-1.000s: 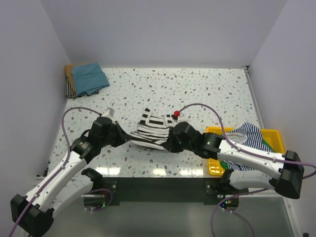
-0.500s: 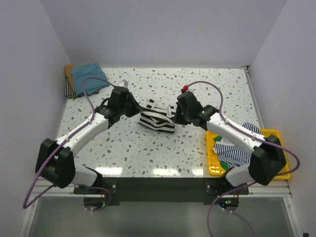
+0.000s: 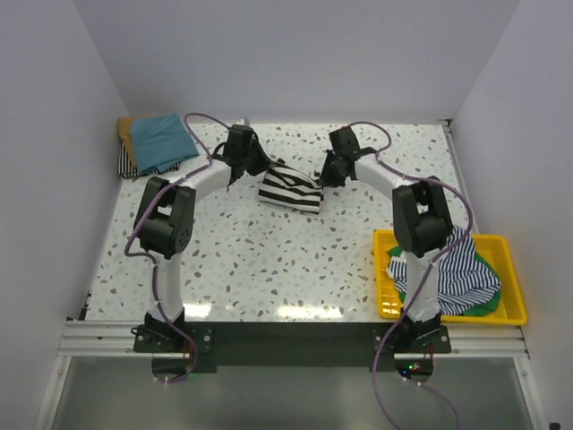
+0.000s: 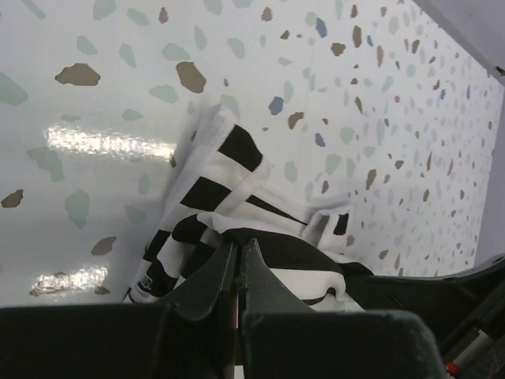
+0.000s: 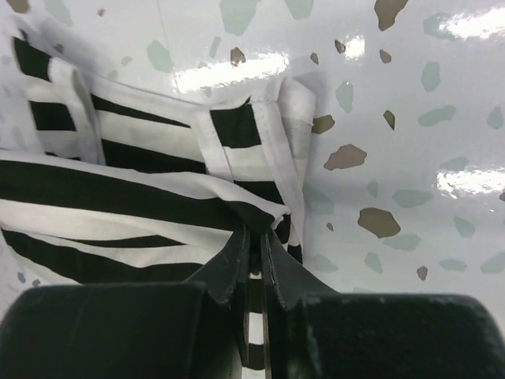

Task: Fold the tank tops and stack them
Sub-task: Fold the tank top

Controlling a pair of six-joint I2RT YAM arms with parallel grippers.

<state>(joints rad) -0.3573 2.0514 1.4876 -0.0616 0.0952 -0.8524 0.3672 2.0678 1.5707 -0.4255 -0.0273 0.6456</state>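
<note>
The robot's right gripper should release the far edge of the striped tank top on the speckled table [image 3: 284,207], between both arms.
A black-and-white striped tank top [image 3: 291,188] hangs bunched between both grippers over the far middle of the table. My left gripper [image 3: 260,172] is shut on its left edge, and the left wrist view shows the jaws [image 4: 237,243] pinching the striped cloth [image 4: 229,170]. On the right edge, my right gripper [image 3: 319,176] is shut too, its jaws [image 5: 256,230] clamped on a fold of the stripes [image 5: 118,197]. A teal-blue tank top [image 3: 161,137] lies on a tan one [image 3: 126,128] and a striped one [image 3: 127,165] in the far left corner.
A yellow tray [image 3: 383,278] stands at the near right, holding another striped tank top [image 3: 448,267] over a green one [image 3: 488,301]. Both arms reach far forward, elbows over the left and right sides of the speckled table [image 3: 269,260]. White walls close the table on three sides.
Both arms have carried the striped tank top from the near middle of the table to the far middle, stretching out away from their bases. Both grips have held.
</note>
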